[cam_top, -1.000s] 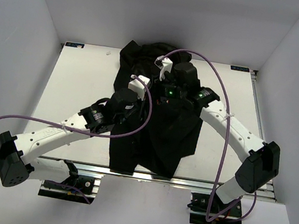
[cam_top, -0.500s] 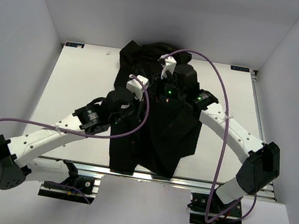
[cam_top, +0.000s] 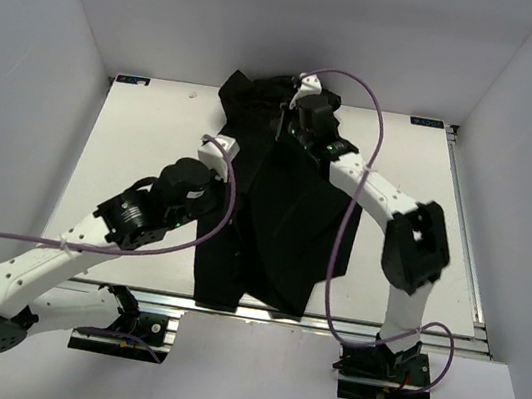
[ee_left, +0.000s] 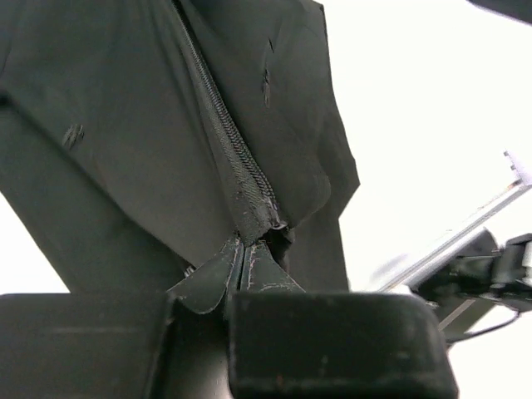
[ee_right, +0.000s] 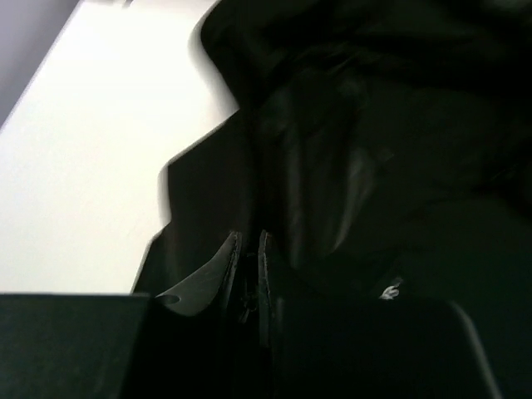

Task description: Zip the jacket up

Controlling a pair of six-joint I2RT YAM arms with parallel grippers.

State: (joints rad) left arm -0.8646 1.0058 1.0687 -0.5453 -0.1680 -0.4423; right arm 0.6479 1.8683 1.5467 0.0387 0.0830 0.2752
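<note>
Next, I release the jacket fabric from my left gripper at the table's near edge [cam_top: 228, 301], beside the metal rail at the front. The fabric is now at the zipper's near end.
The black jacket [cam_top: 288, 218] lies lengthwise down the middle of the table, collar at the far end. My left gripper [cam_top: 226, 181] is shut on the jacket fabric [ee_left: 125, 150] at the near end of the closed zipper [ee_left: 224, 125], jaws [ee_left: 241, 258] pressed together. My right gripper [cam_top: 285, 132] is at the jacket's far part near the collar. In the right wrist view its jaws [ee_right: 247, 249] are almost together, with a thin dark piece at the zipper line between them. A small light mark [ee_right: 389, 291] shows on the dark fabric [ee_right: 399, 166].
The white table [cam_top: 144, 140] extends left and right of the jacket. Its front metal rail [cam_top: 327, 323] lies just below the hem and also shows in the left wrist view [ee_left: 465, 241]. Purple cables [cam_top: 356, 173] loop over both arms. White walls surround the table.
My right gripper has moved away from me along the zipper line toward the collar, and its arm has straightened somewhat. My left gripper has drawn back to the left and nearer, still gripping fabric.
</note>
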